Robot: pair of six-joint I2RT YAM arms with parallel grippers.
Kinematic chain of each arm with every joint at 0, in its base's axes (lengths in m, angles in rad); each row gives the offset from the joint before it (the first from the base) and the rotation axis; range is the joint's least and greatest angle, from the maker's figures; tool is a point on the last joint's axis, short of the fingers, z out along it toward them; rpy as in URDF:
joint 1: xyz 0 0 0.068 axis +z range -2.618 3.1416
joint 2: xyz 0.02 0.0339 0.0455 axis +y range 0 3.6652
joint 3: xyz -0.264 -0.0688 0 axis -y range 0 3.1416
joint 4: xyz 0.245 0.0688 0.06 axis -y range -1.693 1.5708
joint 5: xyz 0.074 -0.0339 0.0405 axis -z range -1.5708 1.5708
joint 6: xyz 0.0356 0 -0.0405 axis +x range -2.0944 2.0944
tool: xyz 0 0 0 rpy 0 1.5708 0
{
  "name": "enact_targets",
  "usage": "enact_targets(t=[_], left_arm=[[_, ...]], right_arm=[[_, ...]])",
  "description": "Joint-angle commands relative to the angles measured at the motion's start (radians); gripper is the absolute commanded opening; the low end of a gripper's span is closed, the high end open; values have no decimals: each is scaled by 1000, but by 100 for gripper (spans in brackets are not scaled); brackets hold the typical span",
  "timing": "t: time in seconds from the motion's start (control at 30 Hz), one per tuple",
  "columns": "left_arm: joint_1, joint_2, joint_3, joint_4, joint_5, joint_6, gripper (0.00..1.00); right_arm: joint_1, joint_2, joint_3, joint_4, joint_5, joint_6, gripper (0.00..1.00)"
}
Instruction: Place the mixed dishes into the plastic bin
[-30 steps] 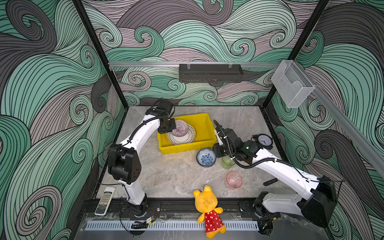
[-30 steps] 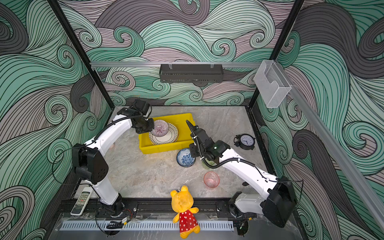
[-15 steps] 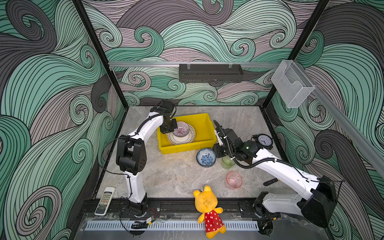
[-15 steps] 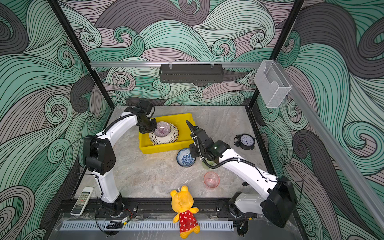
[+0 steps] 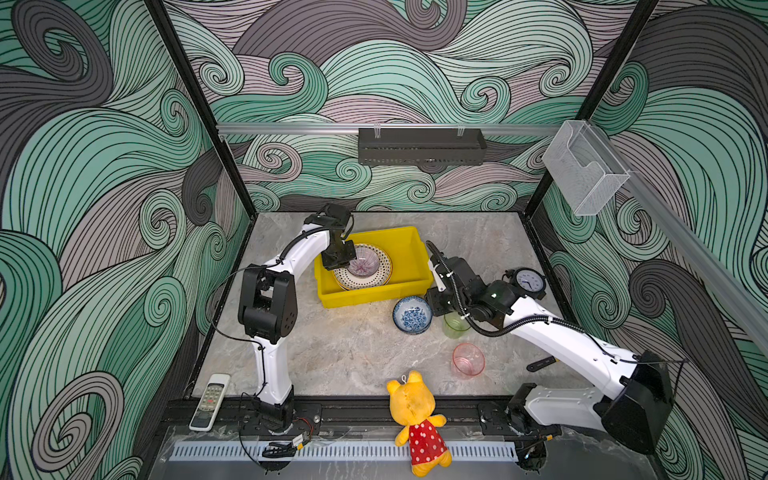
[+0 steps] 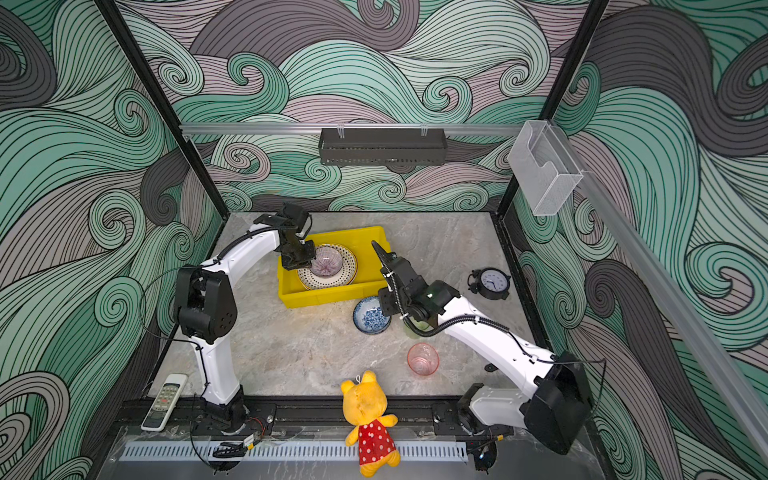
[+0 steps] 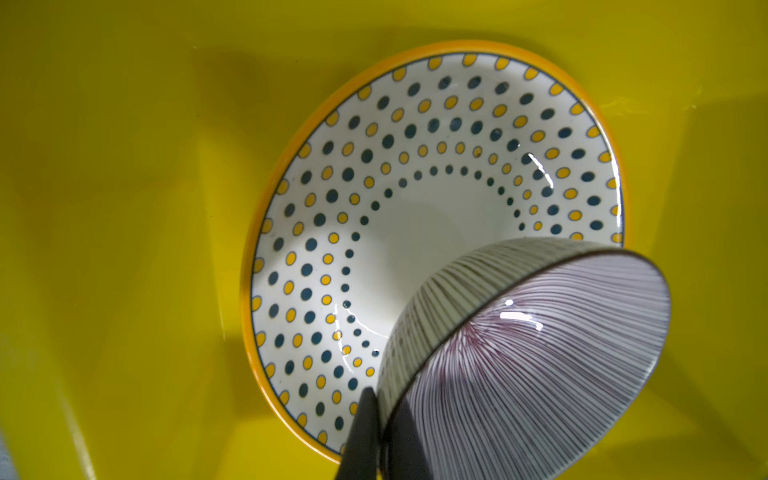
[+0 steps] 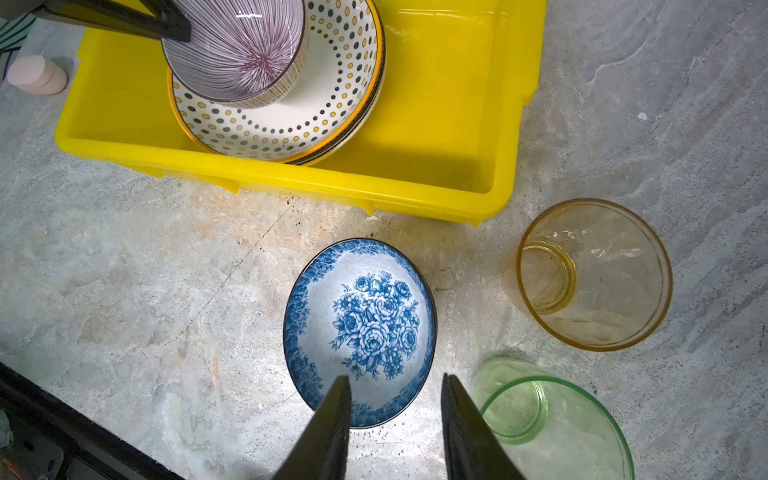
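Observation:
The robot's left gripper should set the purple-striped bowl down on the middle of the dotted plate (image 5: 363, 263) (image 7: 460, 308) in the yellow bin. The bowl is now tilted over that plate.
The yellow plastic bin (image 5: 409, 253) (image 6: 368, 266) stands at mid table. In it lies a dotted plate (image 7: 415, 208) (image 8: 332, 104) on top of other plates. My left gripper (image 7: 380, 399) (image 5: 343, 259) is shut on the rim of a purple-striped bowl (image 7: 540, 353) (image 8: 245, 45), held tilted over the plate; I cannot tell whether they touch. My right gripper (image 8: 395, 382) hangs open over the near rim of a blue floral bowl (image 8: 359, 328) (image 5: 412, 315) in front of the bin. A green cup (image 8: 552, 424), an amber cup (image 8: 594, 274) and a pink cup (image 5: 468, 360) stand on the table.
A yellow plush bear (image 5: 415, 419) lies at the front edge, a remote (image 5: 210, 401) at the front left. An alarm clock (image 5: 527, 281) stands at the right. A black rack (image 5: 419, 145) and a clear box (image 5: 582, 170) hang on the walls.
The left arm's elbow has swung right toward the bin while its gripper keeps the purple-striped bowl over the plates. The right arm has stayed still.

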Motion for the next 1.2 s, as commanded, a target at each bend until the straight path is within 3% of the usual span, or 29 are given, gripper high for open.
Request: enact_targets(t=[0.0,1.17], left_arm=[[10,16,51,-11,21,-16,0],[25,48,48,-43,7,-71,0]], right_arm=[[-1,11,24,-15,-5,-6,39],[-1,62,21,-22,-38,-6,41]])
